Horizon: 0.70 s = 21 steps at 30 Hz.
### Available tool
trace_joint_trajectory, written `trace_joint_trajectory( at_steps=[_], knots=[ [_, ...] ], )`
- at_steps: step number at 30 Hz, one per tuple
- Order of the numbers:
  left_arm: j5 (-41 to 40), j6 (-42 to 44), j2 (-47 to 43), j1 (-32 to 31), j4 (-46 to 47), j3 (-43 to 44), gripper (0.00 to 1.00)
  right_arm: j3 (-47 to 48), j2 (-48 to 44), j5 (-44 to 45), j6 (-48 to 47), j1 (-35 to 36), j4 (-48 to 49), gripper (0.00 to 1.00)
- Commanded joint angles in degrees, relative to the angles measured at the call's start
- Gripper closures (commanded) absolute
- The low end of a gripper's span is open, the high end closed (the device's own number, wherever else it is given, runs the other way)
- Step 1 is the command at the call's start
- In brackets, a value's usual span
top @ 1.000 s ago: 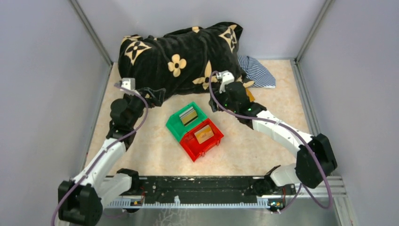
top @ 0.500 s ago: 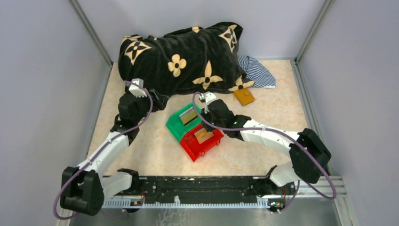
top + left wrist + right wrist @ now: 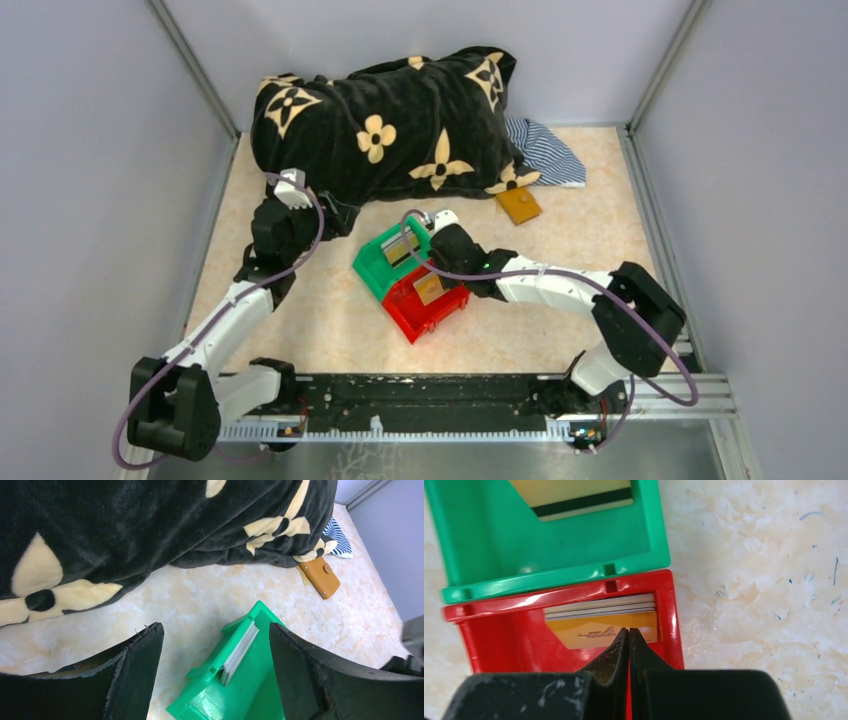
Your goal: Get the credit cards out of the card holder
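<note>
The joined green and red bins sit at a slant, so the robot's right gripper should straighten them, then open and grip the red bin's outer side [image 3: 456, 307].
The card holder [image 3: 518, 205], a tan-brown leather wallet, lies closed on the table by the blanket's edge; the left wrist view shows it [image 3: 320, 576] at the upper right. Credit cards stand in two joined bins: a stack in the green bin [image 3: 375, 262] and a gold-fronted stack [image 3: 599, 630] in the red bin [image 3: 425, 312]. My right gripper [image 3: 629, 629] is shut with nothing between its fingers, tips just above the gold card. My left gripper [image 3: 215, 628] is open and hovers to the left of the green bin, near the blanket [image 3: 240, 652], holding nothing.
A black blanket with tan flower shapes [image 3: 390, 120] is heaped across the back of the table. A blue-striped cloth [image 3: 548, 150] pokes out at its right. Grey walls close in the left, right and back sides.
My right gripper left the card holder at the back, swung to the red bin and shut. The holder now lies uncovered. My left arm shifted toward the green bin, jaws slightly narrower.
</note>
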Motion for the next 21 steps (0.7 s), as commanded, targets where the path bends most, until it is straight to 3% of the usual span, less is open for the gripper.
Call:
trace_joint_trajectory(
  at_steps=[1,11,21],
  knots=[
    [0.01,-0.2,-2.54,-0.45,-1.08,-0.48,0.17,3.26,2.39,5.84,0.71,-0.73,-1.06,1.0],
    [0.22,-0.21,-2.43,-0.54,-1.32,-0.71,0.16,5.15,1.98,6.13,-1.57,-4.17,0.16,1.0],
    [0.03,-0.09,-2.68,-0.72,-1.73,-0.93,0.16,8.98,8.19,4.91,-5.49,-6.33,1.78,1.0]
  ],
)
